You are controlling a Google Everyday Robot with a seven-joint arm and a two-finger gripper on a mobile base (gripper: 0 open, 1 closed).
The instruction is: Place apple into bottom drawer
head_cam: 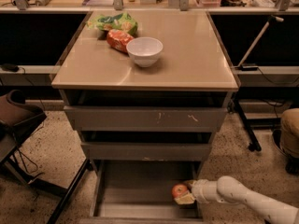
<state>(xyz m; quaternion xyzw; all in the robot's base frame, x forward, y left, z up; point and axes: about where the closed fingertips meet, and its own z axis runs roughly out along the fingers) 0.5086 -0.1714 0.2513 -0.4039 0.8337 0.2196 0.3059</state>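
I should let go of the apple on the bottom drawer's inside [169, 191], between its middle and the drawer's side near my arm.
The small red apple [179, 190] is held in my gripper [183, 193] over the right side of the bottom drawer [135, 185], which is pulled open as a wide shallow grey tray. My white arm reaches in from the lower right, and the gripper is shut on the apple just above the drawer floor, near its right wall.
Two upper grey drawers [145, 118] sit closed above. On the cabinet top [187, 55] stand a white bowl [144, 51], an orange-red snack bag [118, 39] and a green bag [114, 22]. A chair [18, 125] stands at the left and a stand leg [245, 125] at the right.
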